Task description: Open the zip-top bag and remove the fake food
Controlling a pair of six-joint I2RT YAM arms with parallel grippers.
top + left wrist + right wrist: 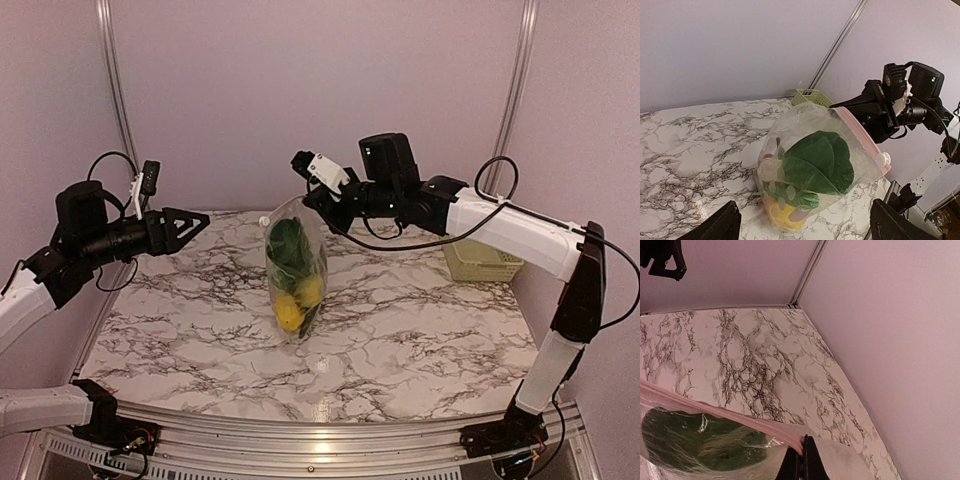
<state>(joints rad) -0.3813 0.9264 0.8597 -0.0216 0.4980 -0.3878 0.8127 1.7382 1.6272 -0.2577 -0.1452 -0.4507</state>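
Observation:
Next, my left gripper pinches the bag (pixel 269 237) below the white slider before my right gripper takes the slider, as my right gripper holds the bag's strip away from it.
The zip-top bag (pixel 296 268) stands upright mid-table, hanging from its pinkish zip strip (pixel 715 410). My right gripper (pixel 318 203) is shut on the strip's far end, its fingertips (pixel 805 456) pinched together on the plastic. Fake food shows inside the bag: a leafy green piece (pixel 290 243) on top and yellow pieces (pixel 292 310) at the bottom. A white slider (pixel 882 159) sits at the strip's near end. My left gripper (pixel 185 228) is open and empty, in the air left of the bag. The bag (pixel 812 160) lies between and beyond its fingers (pixel 715 225).
A pale green slatted basket (pixel 482 262) stands at the back right, under the right arm; it also shows in the left wrist view (pixel 812 96). The marble table (pixel 180 330) ends at a metal rail along the near edge.

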